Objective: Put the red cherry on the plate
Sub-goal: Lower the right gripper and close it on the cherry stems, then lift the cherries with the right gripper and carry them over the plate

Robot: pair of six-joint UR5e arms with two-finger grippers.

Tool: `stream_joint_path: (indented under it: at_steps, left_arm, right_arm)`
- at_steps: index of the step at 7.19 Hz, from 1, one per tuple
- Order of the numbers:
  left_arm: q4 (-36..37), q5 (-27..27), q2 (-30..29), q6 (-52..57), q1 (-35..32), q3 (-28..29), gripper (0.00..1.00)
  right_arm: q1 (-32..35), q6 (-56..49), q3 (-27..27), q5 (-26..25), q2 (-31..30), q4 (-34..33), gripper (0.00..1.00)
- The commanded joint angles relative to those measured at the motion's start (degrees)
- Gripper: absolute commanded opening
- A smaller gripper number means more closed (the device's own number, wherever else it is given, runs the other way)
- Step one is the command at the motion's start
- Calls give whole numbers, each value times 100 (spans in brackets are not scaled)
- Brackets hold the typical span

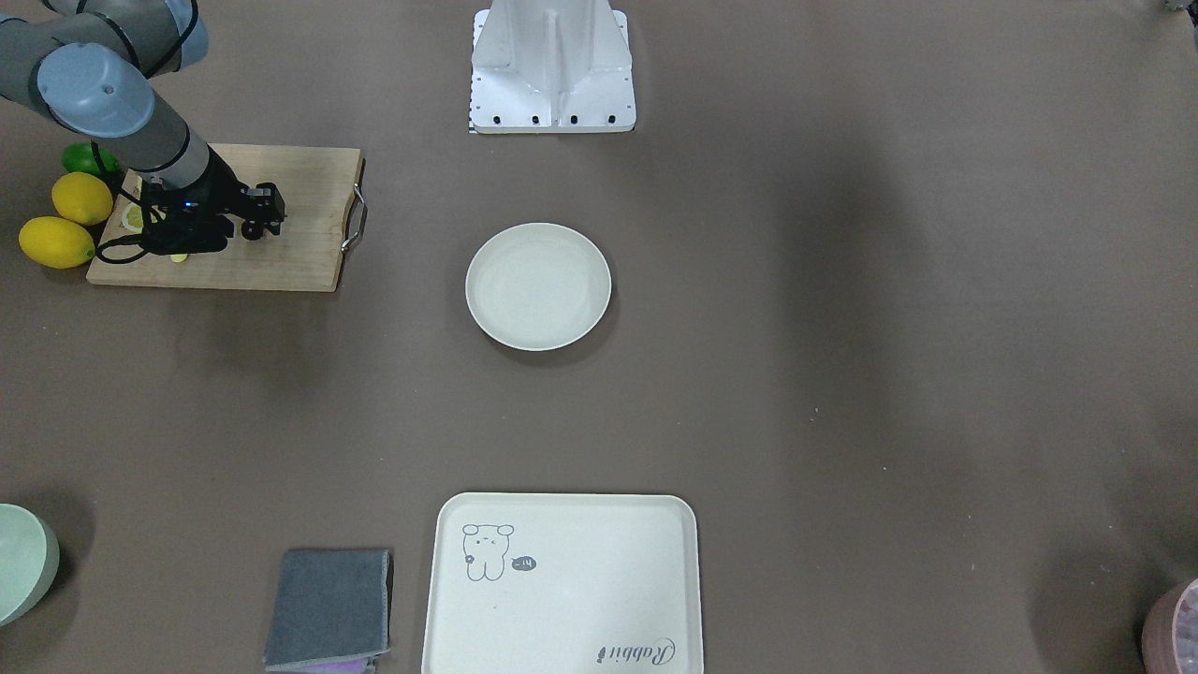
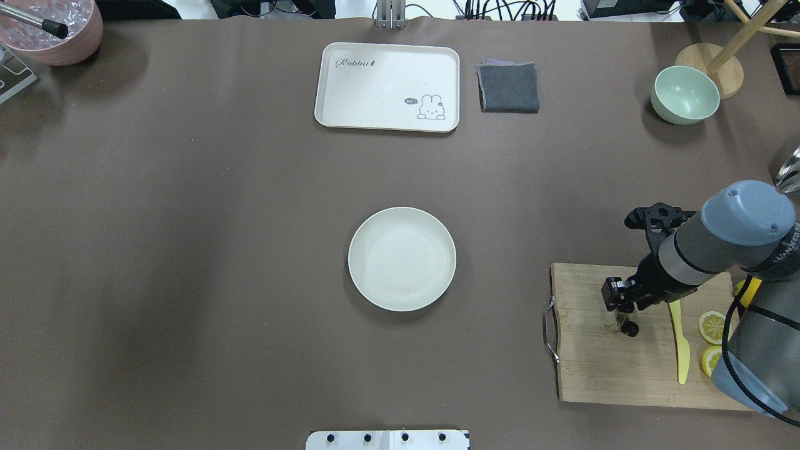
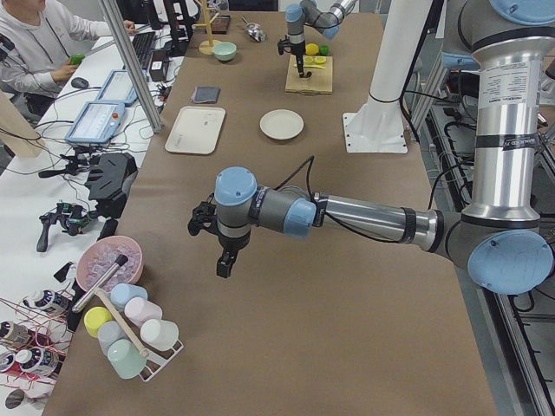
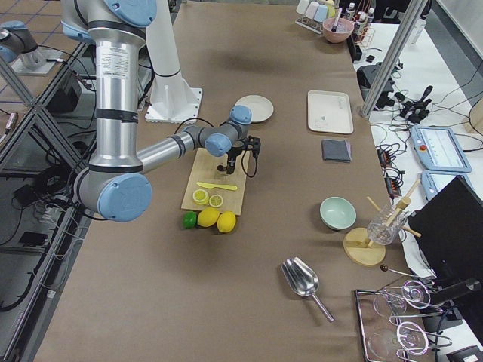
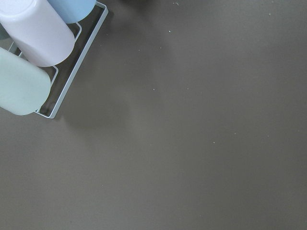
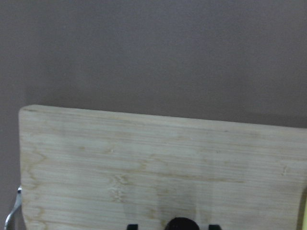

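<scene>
I should release the red cherry near the middle of the bare, round, off-white plate (image 1: 541, 273) with my right gripper.
The red cherry (image 2: 632, 329) is a small dark glossy ball on the wooden cutting board (image 2: 625, 369) at the table's right side. My right gripper (image 2: 620, 320) points down over it. In the right wrist view the cherry (image 6: 180, 224) sits at the bottom edge between two dark fingertips (image 6: 132, 226) that stand apart, so the gripper is open around it. The stems are hidden. The plate (image 2: 402, 259) is round, off-white and bare at the table's middle, well to the left of the board. My left gripper (image 3: 224, 267) hovers over bare table far from both; I cannot tell whether it is open or shut.
A yellow knife (image 2: 680, 340) and lemon slices (image 2: 712, 327) lie on the board's right part. Two lemons (image 1: 56, 241) and a lime (image 1: 89, 159) sit beside it. A rabbit tray (image 2: 387, 86), grey cloth (image 2: 508, 87) and mint bowl (image 2: 684, 95) line the far edge.
</scene>
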Motion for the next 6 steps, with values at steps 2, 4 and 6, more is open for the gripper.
stream_joint_path:
  at_steps: [2,4,6]
  left_arm:
    - [0,0,0,7,0,0,98]
    - [0,-9,0,7,0,0,98]
    - [0,-9,17,7,0,17,98]
  right_arm:
    - [0,129,-15,-27,4,276,0]
    - [105,129,3,34,248,180,0]
    - [595,112,55,165,1518,-1472,0]
